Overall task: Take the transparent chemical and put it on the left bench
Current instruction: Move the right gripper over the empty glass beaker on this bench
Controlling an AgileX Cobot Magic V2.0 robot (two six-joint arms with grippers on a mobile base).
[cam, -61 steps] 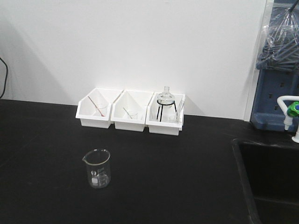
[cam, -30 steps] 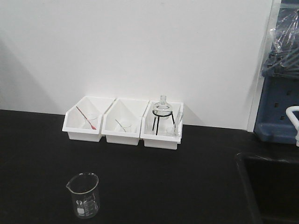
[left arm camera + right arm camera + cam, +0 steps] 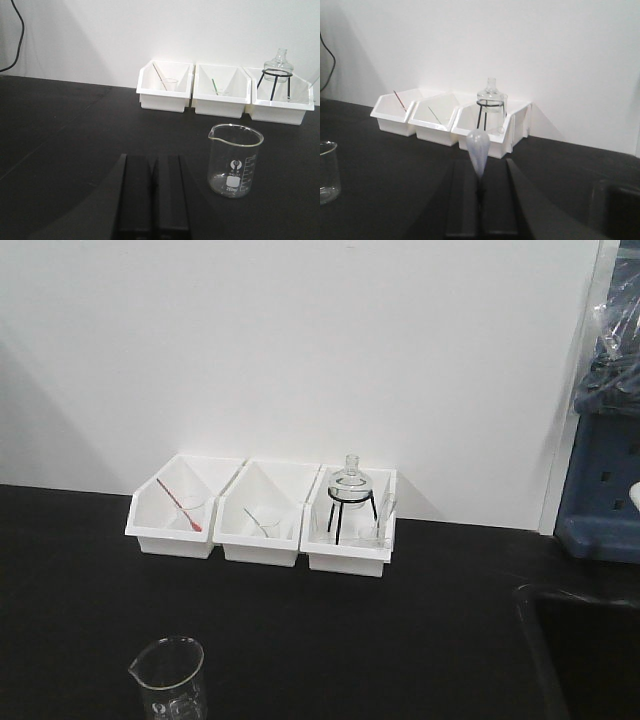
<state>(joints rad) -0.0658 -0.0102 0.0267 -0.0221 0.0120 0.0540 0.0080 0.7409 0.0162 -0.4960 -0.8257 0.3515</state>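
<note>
The robot's right gripper will release the transparent rod, now held over the bench, inside the glass beaker (image 3: 182, 666) (image 3: 329, 156), leaning against the beaker's rim.
In the right wrist view my right gripper (image 3: 481, 167) is shut on the transparent chemical (image 3: 478, 150), a clear rod. Its whitish, rounded end sticks up from between the black fingers, and the rest of the rod is hidden. The gripper hangs over the left bench (image 3: 395, 165), a matte black top, short of the white bins. My left gripper (image 3: 151, 160) is shut with nothing in it, low over the bench (image 3: 60, 130), left of a glass beaker (image 3: 235, 160). Neither gripper shows in the front view.
Three white bins (image 3: 262, 525) stand against the white wall; the right one holds a glass flask on a black tripod (image 3: 352, 485). The left bin holds a red-tipped stick (image 3: 180, 505). The beaker (image 3: 168, 680) stands near the bottom edge. A recessed sink (image 3: 585, 660) and blue rack (image 3: 605, 490) are at right.
The front view has closed in on the bench. The bins have slid left, the beaker has dropped toward the bottom edge, and the sink has moved further right.
</note>
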